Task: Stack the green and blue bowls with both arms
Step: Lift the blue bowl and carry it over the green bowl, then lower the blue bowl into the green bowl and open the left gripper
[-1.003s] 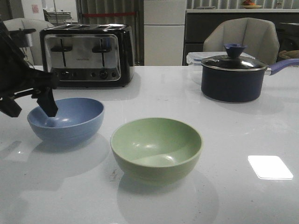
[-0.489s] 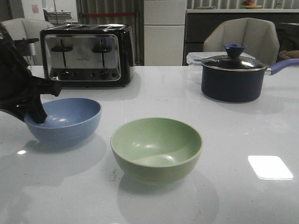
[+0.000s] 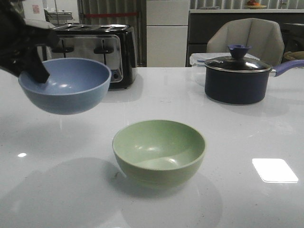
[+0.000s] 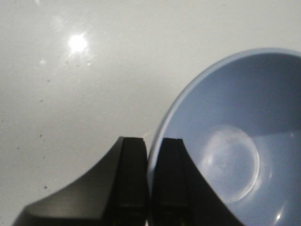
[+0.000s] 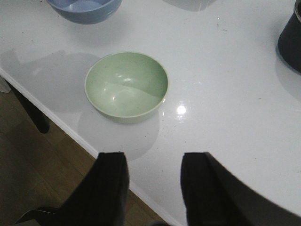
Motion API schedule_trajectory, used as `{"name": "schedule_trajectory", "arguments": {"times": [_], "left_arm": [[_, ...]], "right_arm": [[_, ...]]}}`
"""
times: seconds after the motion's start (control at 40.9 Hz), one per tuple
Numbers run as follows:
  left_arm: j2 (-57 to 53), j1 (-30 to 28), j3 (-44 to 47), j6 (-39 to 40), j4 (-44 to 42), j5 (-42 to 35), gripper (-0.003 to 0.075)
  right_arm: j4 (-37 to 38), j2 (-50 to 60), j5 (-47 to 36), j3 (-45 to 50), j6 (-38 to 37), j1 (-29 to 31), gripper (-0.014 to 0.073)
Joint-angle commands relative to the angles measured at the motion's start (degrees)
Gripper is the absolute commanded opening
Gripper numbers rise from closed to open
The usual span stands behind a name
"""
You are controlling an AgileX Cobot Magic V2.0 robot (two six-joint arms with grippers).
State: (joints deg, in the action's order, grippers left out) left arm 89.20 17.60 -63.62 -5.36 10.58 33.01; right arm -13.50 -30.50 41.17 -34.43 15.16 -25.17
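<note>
The left gripper should release the dusty blue bowl, still hanging well above the table, inside the empty pale green bowl [image 3: 161, 138] near the middle front of the table.
The dusty blue bowl [image 3: 65, 85] hangs in the air at the left, well above the table. My left gripper [image 3: 37, 72] is shut on its left rim; in the left wrist view the rim [image 4: 155, 146] sits pinched between the two black fingers, with the bowl [image 4: 230, 141] beside them. The pale green bowl [image 3: 158, 151] rests upright and empty on the white table near the middle front. It also shows in the right wrist view [image 5: 126, 86], with the blue bowl [image 5: 84, 8] beyond it. My right gripper [image 5: 153, 162] is open and empty, hovering over the table's front edge, out of the front view.
A black and chrome toaster [image 3: 102, 52] stands at the back left behind the lifted bowl. A dark navy saucepan [image 3: 236, 78] with lid and purple-blue handle stands at the back right. The table's front edge [image 5: 70, 127] and the floor below it show in the right wrist view.
My left gripper has closed on the blue bowl's rim and lifted it off the table, up in front of the toaster. The green bowl has not moved.
</note>
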Motion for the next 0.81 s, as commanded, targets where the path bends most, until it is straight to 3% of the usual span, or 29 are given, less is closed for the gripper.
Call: {"name": "schedule_trajectory", "arguments": {"times": [0.0, 0.22, 0.44, 0.783], "left_arm": [[-4.63, 3.49, -2.47, -0.49, 0.72, -1.61, 0.0093], [-3.41, 11.47, -8.61, -2.37, 0.72, 4.79, 0.0093], [0.83, 16.97, -10.78, -2.37, 0.87, 4.35, 0.0093], [7.88, 19.19, -10.78, -2.37, 3.73, 3.14, 0.0093]], "right_arm": [[-0.77, -0.16, -4.08, -1.55, 0.77, 0.19, 0.0401], [-0.77, -0.16, -4.08, -1.55, 0.77, 0.19, 0.0401], [-0.77, -0.16, -4.08, -1.55, 0.77, 0.19, 0.0401], [-0.77, -0.16, -4.08, -1.55, 0.77, 0.19, 0.0401]]}}
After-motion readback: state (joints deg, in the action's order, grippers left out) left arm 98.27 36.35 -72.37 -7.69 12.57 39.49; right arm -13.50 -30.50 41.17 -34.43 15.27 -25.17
